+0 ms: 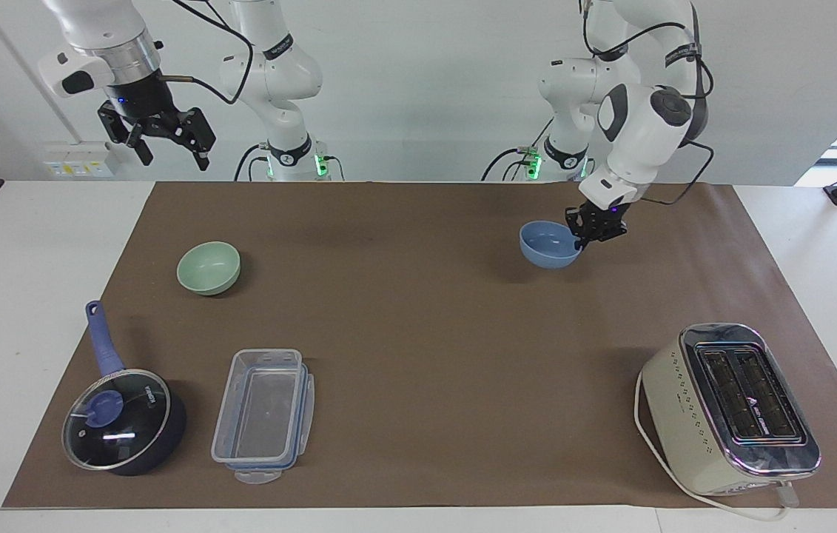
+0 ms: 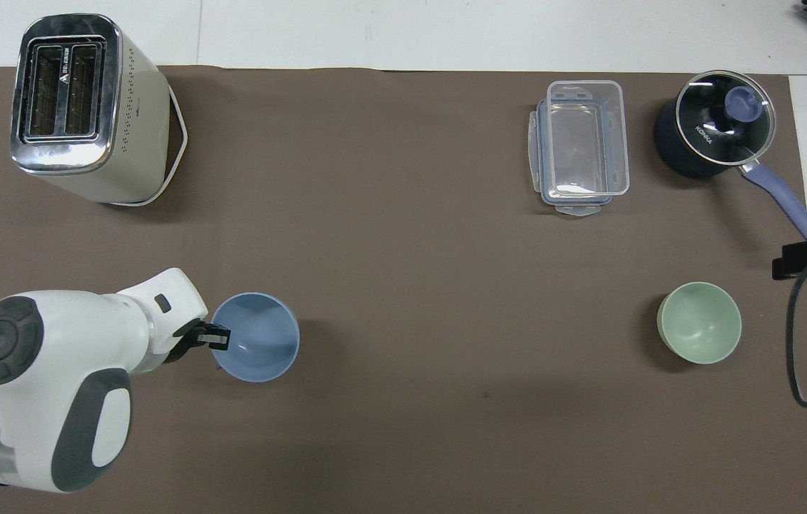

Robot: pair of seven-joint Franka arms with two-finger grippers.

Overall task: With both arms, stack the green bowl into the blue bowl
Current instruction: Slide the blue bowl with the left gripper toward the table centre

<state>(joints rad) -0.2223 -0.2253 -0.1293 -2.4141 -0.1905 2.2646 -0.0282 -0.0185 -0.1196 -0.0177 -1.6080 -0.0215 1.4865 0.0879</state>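
Next, my left gripper lets go of the blue bowl on the open middle of the brown mat [image 2: 364, 325], so that it sits level with the green bowl.
The blue bowl [image 1: 548, 245] hangs upright a little above the brown mat, held by its rim. My left gripper [image 1: 582, 240] is shut on that rim, on the side toward the left arm's end; it also shows in the overhead view [image 2: 220, 338] with the blue bowl [image 2: 258, 346]. The green bowl [image 1: 209, 267] sits upright on the mat toward the right arm's end, also in the overhead view [image 2: 699, 323]. My right gripper [image 1: 169, 150] waits open and empty, high above the mat's edge at the right arm's end, well apart from the green bowl.
A cream toaster [image 1: 730, 408] stands far from the robots at the left arm's end. A clear plastic container [image 1: 263, 414] and a dark blue saucepan with a glass lid [image 1: 120, 420] sit farther from the robots than the green bowl. The brown mat [image 1: 418, 333] covers the table.
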